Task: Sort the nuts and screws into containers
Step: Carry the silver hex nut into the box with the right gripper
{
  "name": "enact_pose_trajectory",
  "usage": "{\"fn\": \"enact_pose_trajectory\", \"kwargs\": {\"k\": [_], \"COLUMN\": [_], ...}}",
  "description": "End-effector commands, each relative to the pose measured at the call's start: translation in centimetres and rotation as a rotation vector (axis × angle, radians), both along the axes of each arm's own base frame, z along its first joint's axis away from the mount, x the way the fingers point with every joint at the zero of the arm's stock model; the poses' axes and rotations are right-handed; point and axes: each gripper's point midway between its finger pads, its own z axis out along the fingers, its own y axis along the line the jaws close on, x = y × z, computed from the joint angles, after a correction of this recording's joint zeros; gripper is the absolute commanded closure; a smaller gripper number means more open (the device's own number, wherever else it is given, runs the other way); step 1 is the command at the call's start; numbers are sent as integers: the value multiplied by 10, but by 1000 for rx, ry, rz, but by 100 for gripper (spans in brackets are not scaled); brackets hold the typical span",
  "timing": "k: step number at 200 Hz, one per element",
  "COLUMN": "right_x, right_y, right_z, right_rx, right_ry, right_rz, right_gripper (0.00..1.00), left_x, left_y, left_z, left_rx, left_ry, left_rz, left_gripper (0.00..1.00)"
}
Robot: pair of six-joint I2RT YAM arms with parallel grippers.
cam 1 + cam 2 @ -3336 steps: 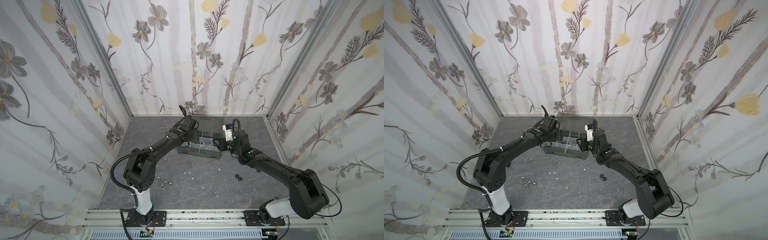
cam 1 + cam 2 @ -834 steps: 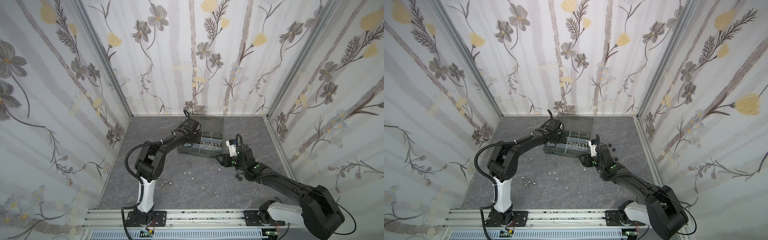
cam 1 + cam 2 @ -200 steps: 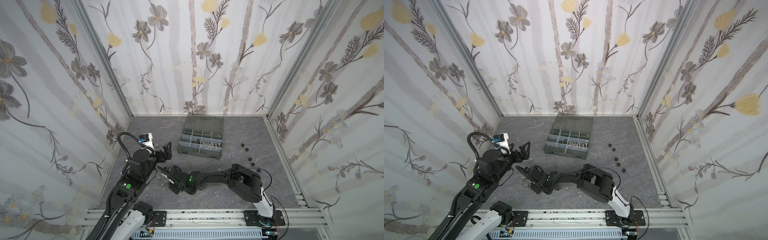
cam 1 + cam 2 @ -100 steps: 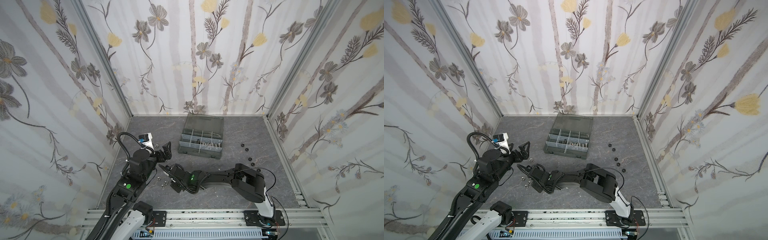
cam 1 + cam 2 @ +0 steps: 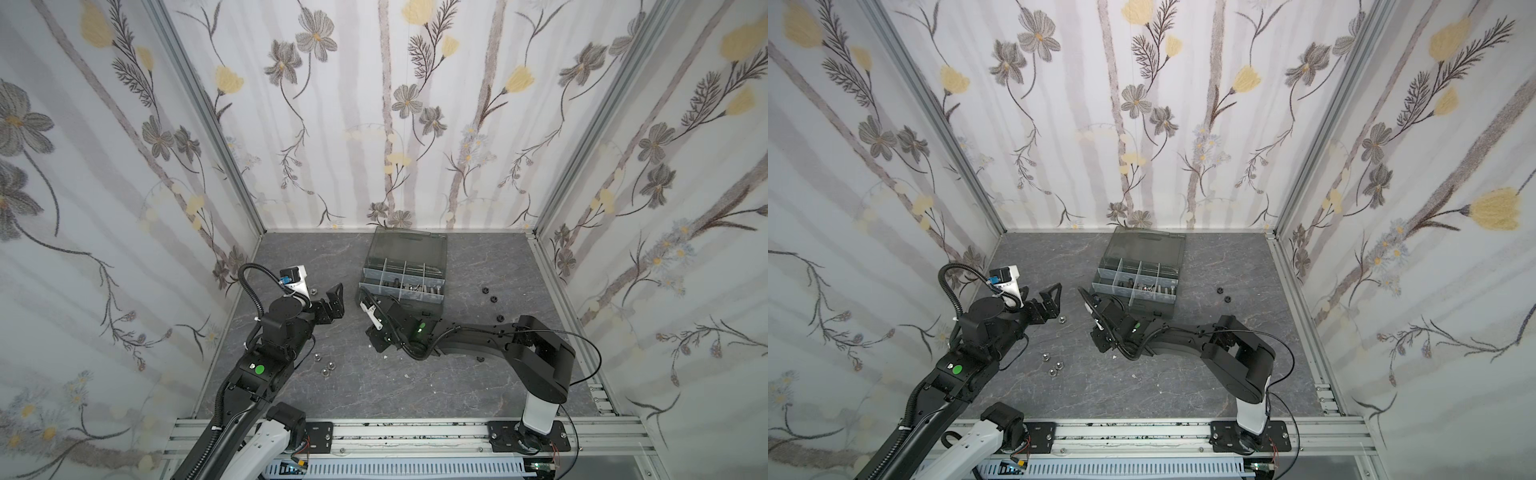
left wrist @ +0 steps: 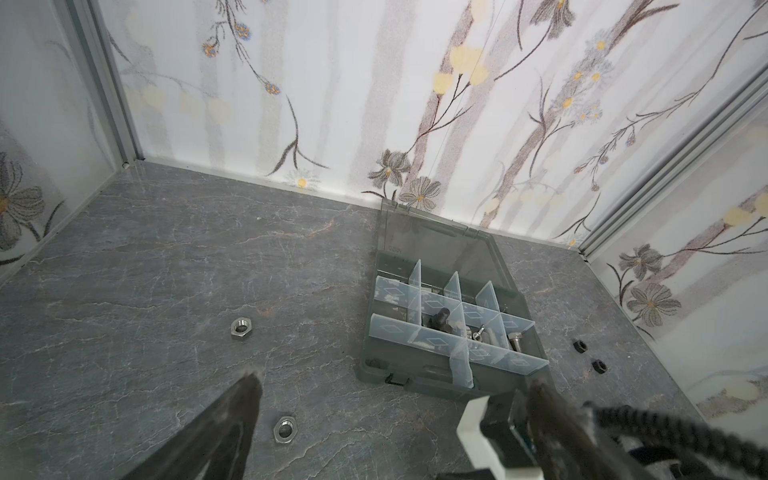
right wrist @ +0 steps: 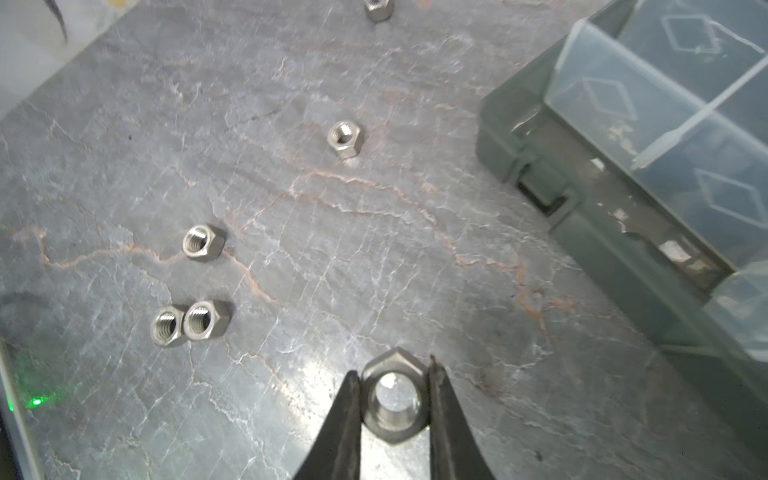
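Next, my right gripper lets go of the silver hex nut in the organizer case's empty front compartment (image 5: pixel 380 300) (image 7: pixel 652 212), just behind the latch.
My right gripper (image 7: pixel 392 368) is shut on a silver hex nut (image 7: pixel 394 415), gripped flat between both fingers over the floor, a short way in front of the organizer case (image 7: pixel 623 232). In both top views this gripper (image 5: pixel 375 334) (image 5: pixel 1100 336) sits low by the case's front left corner. Several silver nuts (image 7: pixel 202 242) (image 5: pixel 331 365) (image 5: pixel 1059 365) lie loose on the floor. My left gripper (image 5: pixel 332 300) (image 5: pixel 1051 297) (image 6: pixel 395 399) hangs open and empty left of the case (image 5: pixel 415 305). Its compartments hold screws (image 6: pixel 515 340), three of them black (image 6: pixel 440 318).
The case's smoky lid (image 5: pixel 407 247) stands open toward the back wall. Black nuts (image 5: pixel 493 298) (image 5: pixel 1228 299) (image 6: pixel 598 365) lie on the floor right of the case. Two silver nuts (image 6: pixel 240 327) (image 6: pixel 284 428) lie ahead of the left gripper. Patterned walls close in three sides.
The right gripper has moved from the loose silver nuts at the left toward the case, with a nut between its fingers. The left arm has stayed still.
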Motion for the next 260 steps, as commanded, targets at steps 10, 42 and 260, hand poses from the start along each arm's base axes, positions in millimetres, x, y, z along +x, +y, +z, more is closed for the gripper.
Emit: {"fn": "enact_pose_trajectory", "kwargs": {"k": [10, 42, 260], "right_x": [22, 49, 127], "right_y": [-12, -34, -40], "right_z": [23, 32, 6], "right_rx": [75, 107, 180], "right_ry": [-2, 10, 113], "right_rz": [-48, -128, -219], "right_gripper": [89, 89, 62], "left_x": [4, 7, 21], "left_y": [-1, -2, -10], "left_z": [1, -6, -37], "left_rx": [7, 19, 53], "left_ry": [-9, 16, 125], "left_rz": [3, 1, -10], "left_gripper": [0, 0, 2]}}
